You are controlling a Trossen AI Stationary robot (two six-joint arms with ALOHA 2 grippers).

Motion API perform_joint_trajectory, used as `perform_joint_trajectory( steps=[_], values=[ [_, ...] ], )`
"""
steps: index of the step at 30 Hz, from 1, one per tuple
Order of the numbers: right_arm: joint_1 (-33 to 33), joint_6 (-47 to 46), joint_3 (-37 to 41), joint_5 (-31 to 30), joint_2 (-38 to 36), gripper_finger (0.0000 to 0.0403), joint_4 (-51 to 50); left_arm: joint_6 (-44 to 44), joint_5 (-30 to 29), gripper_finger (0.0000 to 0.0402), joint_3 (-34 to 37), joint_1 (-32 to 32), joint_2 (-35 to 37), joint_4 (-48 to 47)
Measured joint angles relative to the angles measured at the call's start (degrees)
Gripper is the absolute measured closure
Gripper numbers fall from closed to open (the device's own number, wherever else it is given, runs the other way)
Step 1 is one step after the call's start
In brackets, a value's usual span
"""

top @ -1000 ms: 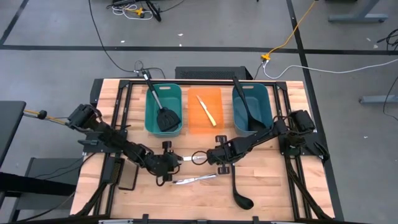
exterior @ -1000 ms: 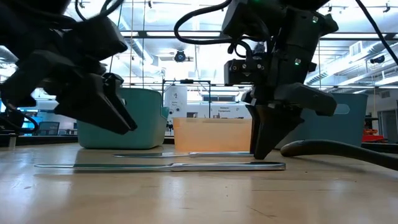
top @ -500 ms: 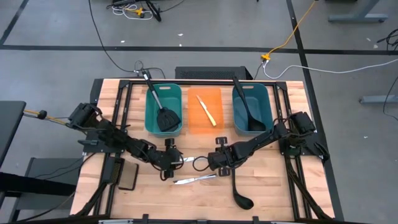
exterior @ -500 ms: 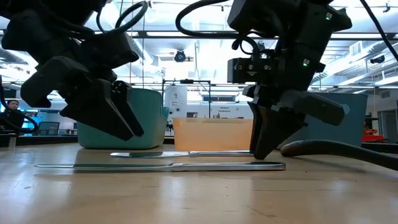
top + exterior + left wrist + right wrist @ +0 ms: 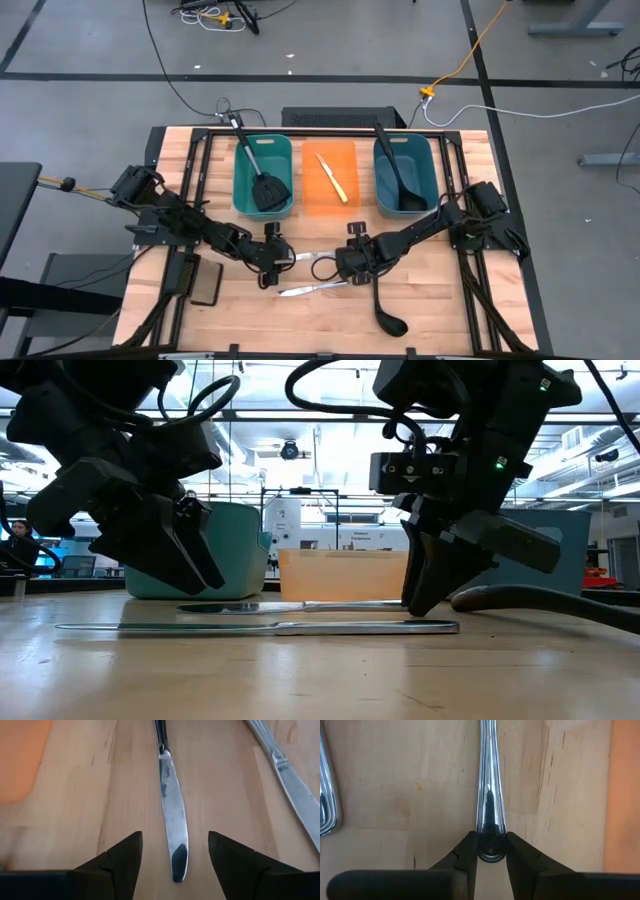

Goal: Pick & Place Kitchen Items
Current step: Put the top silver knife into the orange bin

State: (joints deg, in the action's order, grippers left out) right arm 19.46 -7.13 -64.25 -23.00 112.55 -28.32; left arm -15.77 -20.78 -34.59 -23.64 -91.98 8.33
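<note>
Next, I pinch farther up the blade point(image 5: 175, 822) with my left gripper before my right gripper lifts the knife by its handle, because my left gripper's fingers straddle only the tip of the blade.
A silver table knife point(image 5: 308, 256) lies flat on the table between my two grippers. My right gripper point(image 5: 491, 839) is shut on its handle end. My left gripper point(image 5: 175, 836) is open low over its blade end, one finger on either side of the blade tip point(image 5: 176, 860), touching nothing. A second silver knife point(image 5: 315, 288) lies nearer the table's front edge; it also shows in the low view point(image 5: 260, 626). A black ladle point(image 5: 383, 305) lies at the front right. My right gripper pinches the very end of the knife's handle point(image 5: 491, 827) between its two fingers, one on each long side. The fingers point(image 5: 425, 585) come down from above, slanting in from the table's right. The knife lies flat on the table.
At the back stand a teal bin point(image 5: 243, 190) holding a black spatula, an orange bin point(image 5: 350, 160) holding a cream-handled knife, and a blue bin point(image 5: 385, 185) holding a ladle. A flat black pad point(image 5: 205, 288) lies at the front left.
My left gripper has gone toward the table's right edge, up to the knife's blade end, and come lower. My right gripper has tilted a little toward the table's near edge, its fingertips staying at the knife's handle end. Both knives have stayed where they were.
</note>
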Motion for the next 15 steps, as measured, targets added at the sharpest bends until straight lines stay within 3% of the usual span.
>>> perform_joint_trajectory(
  steps=[15],
  values=[
    [0.14,-0.56,0.69,-2.11,0.09,0.0321,1.99,-1.61,-0.96,0.0168,0.02,0.11,-2.05,-1.36]
  ],
)
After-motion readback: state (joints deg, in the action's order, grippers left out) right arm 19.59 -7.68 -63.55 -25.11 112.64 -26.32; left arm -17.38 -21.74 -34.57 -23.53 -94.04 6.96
